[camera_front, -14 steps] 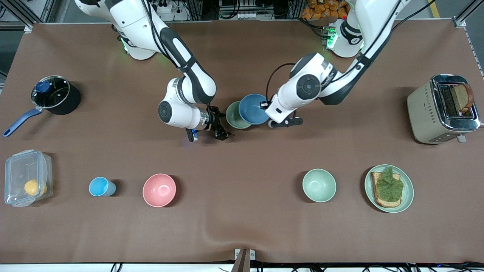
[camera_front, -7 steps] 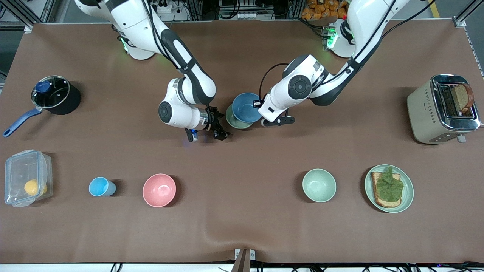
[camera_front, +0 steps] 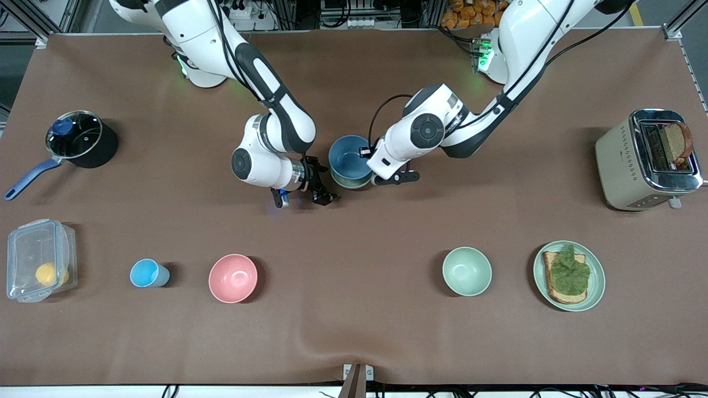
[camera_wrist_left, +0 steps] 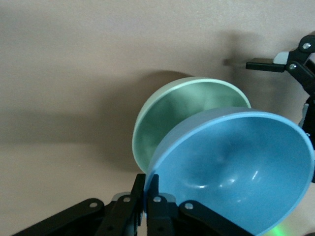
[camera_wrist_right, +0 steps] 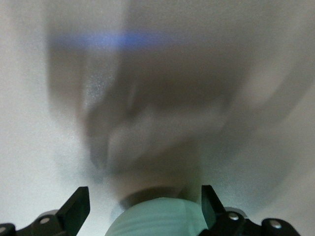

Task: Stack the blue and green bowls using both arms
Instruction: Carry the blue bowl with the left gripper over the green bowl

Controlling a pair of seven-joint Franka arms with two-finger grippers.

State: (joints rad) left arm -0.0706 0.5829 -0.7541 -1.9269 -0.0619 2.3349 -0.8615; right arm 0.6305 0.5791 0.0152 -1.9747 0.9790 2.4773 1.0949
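I should have my left gripper release the blue bowl once it is nested inside the green bowl point(camera_front: 350, 168) point(camera_wrist_left: 193, 129) that sits between my grippers.
The blue bowl point(camera_front: 348, 157) hangs tilted over the green bowl point(camera_front: 354, 182), covering most of it, and only the green rim shows nearer the front camera. My left gripper point(camera_front: 369, 161) is shut on the blue bowl's rim at the side toward the left arm's end. In the left wrist view the fingers point(camera_wrist_left: 153, 196) pinch the blue bowl point(camera_wrist_left: 236, 167), with the green bowl point(camera_wrist_left: 182, 113) on the table under it. My right gripper point(camera_front: 303, 197) is open and empty, low beside the green bowl toward the right arm's end. The green bowl point(camera_wrist_right: 157, 219) shows between its spread fingers.
A pink bowl point(camera_front: 233, 278), a light-blue cup point(camera_front: 145, 273), a pale mint bowl point(camera_front: 467, 271) and a plate with toast point(camera_front: 594, 287) stand in a row nearer the front camera. A toaster point(camera_front: 619, 160), a pot point(camera_front: 102, 152) and a clear container point(camera_front: 38, 260) sit at the table's ends.
My left gripper has carried the blue bowl toward the right arm's end, from partly overlapping the green bowl to nearly over it. The right arm has not moved.
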